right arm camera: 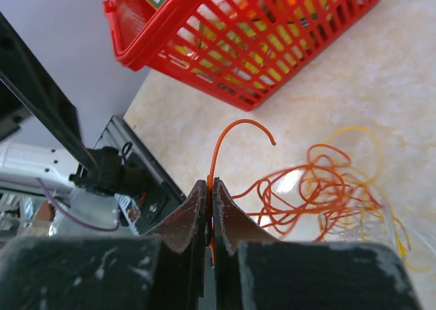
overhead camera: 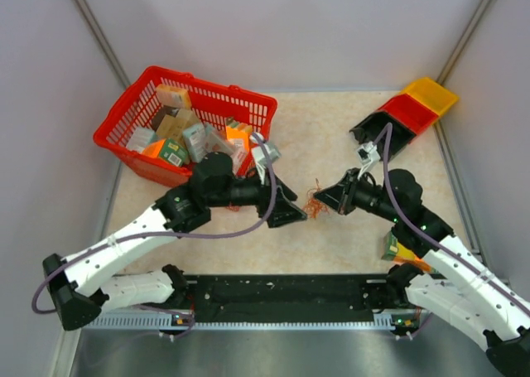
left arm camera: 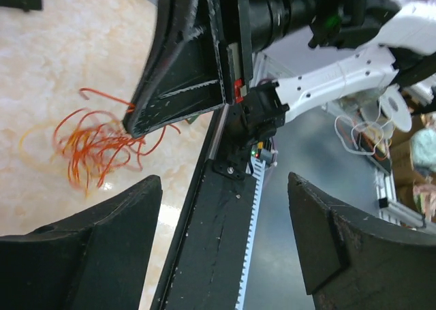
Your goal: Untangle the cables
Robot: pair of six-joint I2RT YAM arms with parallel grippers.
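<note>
Next, my left gripper grips the tangle [left arm camera: 102, 146] before my right gripper opens to pull out a wire, because only my right gripper is holding the orange tangle.
The cables [overhead camera: 314, 203] are a small tangle of thin orange, red and pale wires hanging in the air from my right gripper, between the two arms. My right gripper [overhead camera: 321, 201] is at the tangle's right side. Its jaws are shut on one orange wire [right arm camera: 228, 136], which curls up out of the right gripper [right arm camera: 211, 187]. The rest of the cables [right arm camera: 320, 187] hang to the left of it. My left gripper [overhead camera: 300, 214] sits just left of the tangle. In the left wrist view the left gripper [left arm camera: 225, 242] stands open with nothing between its fingers. The cables [left arm camera: 95, 146] lie ahead, to its left.
A red basket [overhead camera: 186, 128] full of small boxes stands at the back left. Black [overhead camera: 377, 132], red [overhead camera: 410, 112] and yellow [overhead camera: 431, 94] bins sit at the back right. A small green and orange box [overhead camera: 397, 248] lies by the right arm. A black rail [overhead camera: 281, 290] runs along the near edge.
</note>
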